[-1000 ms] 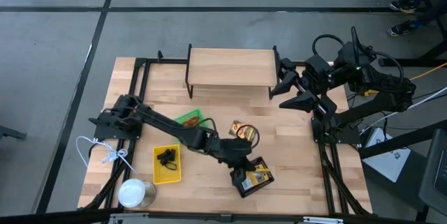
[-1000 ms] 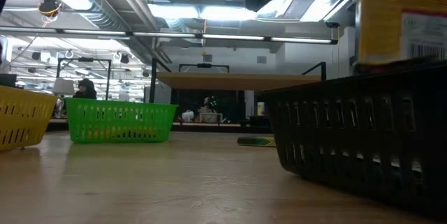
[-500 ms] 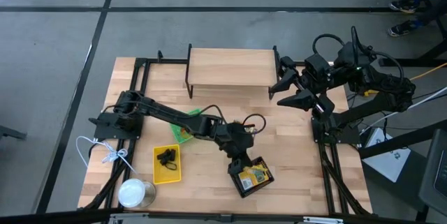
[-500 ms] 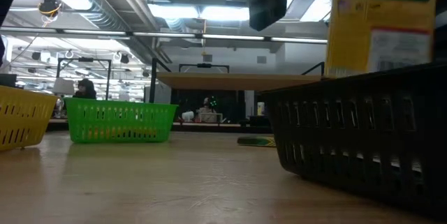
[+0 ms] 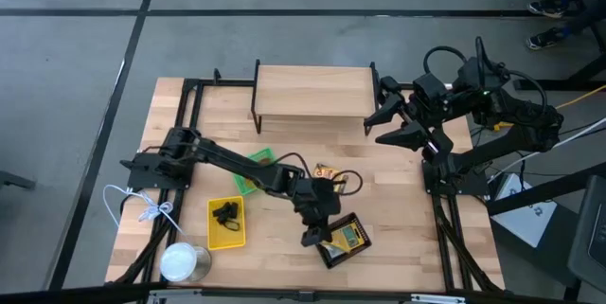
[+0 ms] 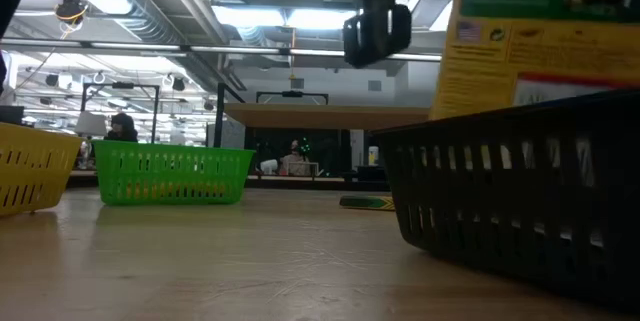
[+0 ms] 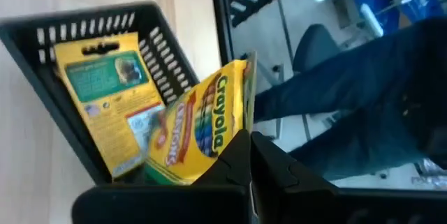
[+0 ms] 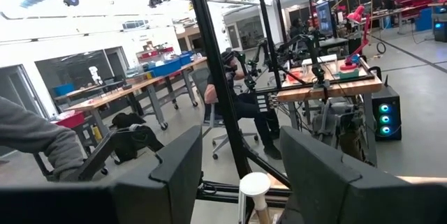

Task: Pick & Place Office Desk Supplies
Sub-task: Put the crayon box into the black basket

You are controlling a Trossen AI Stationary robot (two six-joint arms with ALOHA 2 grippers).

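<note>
The Crayola box is tilted over the black tray's rim, so my left gripper will let it go, then push down on it with closed fingers to settle it inside.
My left gripper (image 5: pixel 312 235) is shut and low at the left rim of the black mesh tray (image 5: pixel 327 255); it also shows in the low view (image 6: pixel 375 36). Two printed boxes are in the tray. One shows its back (image 7: pixel 105 91) and lies down inside the tray (image 6: pixel 545 31). A printed box (image 7: pixel 202 123) stands tilted right at my fingertips (image 7: pixel 251 155). The yellow tray (image 5: pixel 227 233) holds black clips (image 5: pixel 224 214). The green tray (image 5: pixel 254 162) lies partly under my left arm. My right gripper (image 5: pixel 386 124) is open and raised at the far right. My left gripper's fingers are shut on the printed box's thin top edge (image 7: pixel 227 147). That edge runs in between the fingertips, so they still hold the box.
Another printed box (image 5: pixel 324 172) and an orange loop (image 5: pixel 345 183) lie on the table beyond the black tray. A white can (image 5: pixel 185 261) and a white cord (image 5: pixel 142 207) are at the near left. A wooden shelf (image 5: pixel 312 94) stands at the far edge.
My left gripper has drawn back from over the black tray to the tray's left rim and has come down. The printed box that my left gripper held upright over the tray has tipped and now slants over the rim.
</note>
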